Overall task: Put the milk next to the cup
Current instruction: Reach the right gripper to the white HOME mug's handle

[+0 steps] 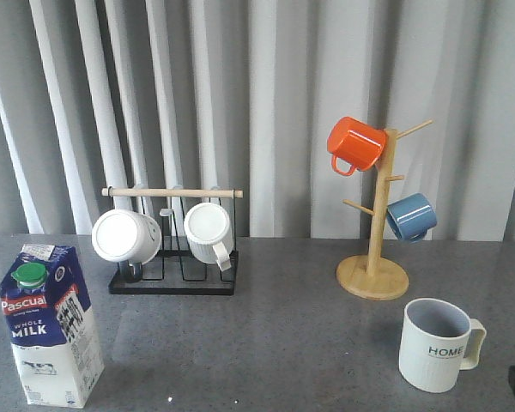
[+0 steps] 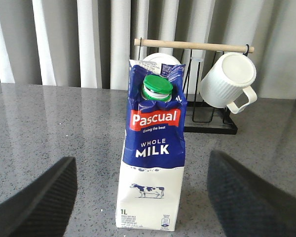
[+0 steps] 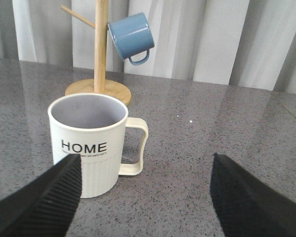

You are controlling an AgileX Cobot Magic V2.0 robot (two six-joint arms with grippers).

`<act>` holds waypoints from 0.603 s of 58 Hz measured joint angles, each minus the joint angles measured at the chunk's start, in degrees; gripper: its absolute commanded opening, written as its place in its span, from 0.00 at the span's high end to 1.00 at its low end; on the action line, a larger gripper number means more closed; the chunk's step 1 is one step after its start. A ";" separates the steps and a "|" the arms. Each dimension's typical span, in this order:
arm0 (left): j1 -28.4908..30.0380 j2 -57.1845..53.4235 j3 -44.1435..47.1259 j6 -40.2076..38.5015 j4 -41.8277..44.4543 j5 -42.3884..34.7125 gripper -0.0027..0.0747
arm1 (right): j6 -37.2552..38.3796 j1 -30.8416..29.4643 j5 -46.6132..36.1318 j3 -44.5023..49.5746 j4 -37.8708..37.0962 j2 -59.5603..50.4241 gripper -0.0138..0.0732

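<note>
My right gripper needs to grip the handle [image 1: 478, 342] [image 3: 143, 144] of the off-white cup marked "HOME" next.
The milk [image 1: 51, 330], a blue-and-white carton with a green cap and a red "Pascual" label, stands upright at the table's front left. In the left wrist view the milk [image 2: 153, 163] stands a little beyond my open left gripper [image 2: 140, 170], centred between the two fingers and touching neither. The cup [image 1: 438, 345], off-white with "HOME" on it, stands at the front right with its handle to the right. In the right wrist view my right gripper [image 3: 145, 165] is open and empty, with the cup [image 3: 89, 148] just beyond its one finger [image 3: 49, 197].
A black wire rack [image 1: 173, 279] with a wooden bar holds two plain white mugs [image 1: 124, 236] at the back left. A wooden mug tree [image 1: 373, 275] at the back right carries an orange mug [image 1: 356, 144] and a blue mug [image 1: 410, 216]. A grey curtain hangs behind.
</note>
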 measured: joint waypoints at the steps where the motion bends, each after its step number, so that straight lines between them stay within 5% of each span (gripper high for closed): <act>1: 0.00 0.00 0.00 0.00 0.00 0.00 0.29 | 0.00 0.00 -1.44 -0.05 -0.31 1.50 0.22; 17: 0.00 0.00 0.00 0.00 0.00 0.04 0.29 | 3.42 -3.19 -16.47 -0.66 -1.16 17.94 0.22; 35: 0.00 0.00 0.00 -0.01 0.00 0.04 0.29 | 8.79 -11.40 -17.57 -3.87 -12.37 24.88 0.22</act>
